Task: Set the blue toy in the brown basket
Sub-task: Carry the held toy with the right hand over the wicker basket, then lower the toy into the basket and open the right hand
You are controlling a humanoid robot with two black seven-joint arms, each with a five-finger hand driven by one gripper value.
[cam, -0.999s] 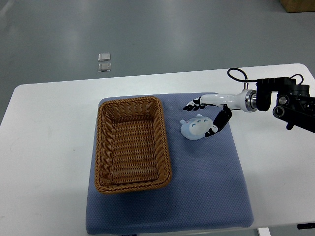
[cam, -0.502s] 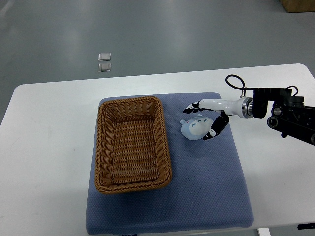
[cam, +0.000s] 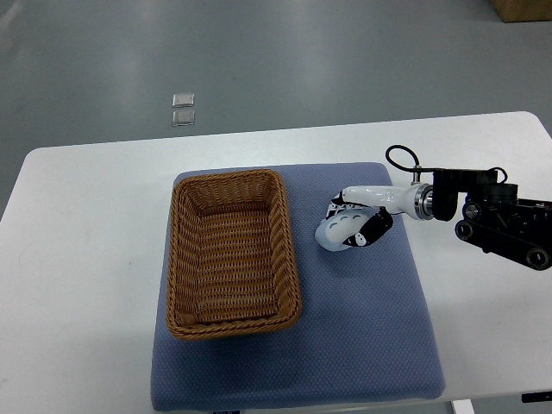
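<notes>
My right gripper should release the blue toy inside the brown basket (cam: 209,245), next to the long side of the basket that is farthest from my hand.
The blue toy (cam: 338,230) is a small pale blue plush lying on the blue mat (cam: 362,336), just right of the brown basket (cam: 230,252). My right hand (cam: 355,221) comes in from the right edge and is curled around the toy, fingers over its far side and thumb on its near right side. The toy still rests on the mat. The wicker basket is rectangular and has nothing in it. The left arm does not show.
The mat lies on a white table (cam: 86,259). Two small clear square objects (cam: 182,109) lie on the grey floor beyond the table. A brown box corner (cam: 522,9) shows at the top right.
My right hand has moved left and down onto the toy, and its fingers have closed from spread to curled around it. The toy has shifted slightly.
</notes>
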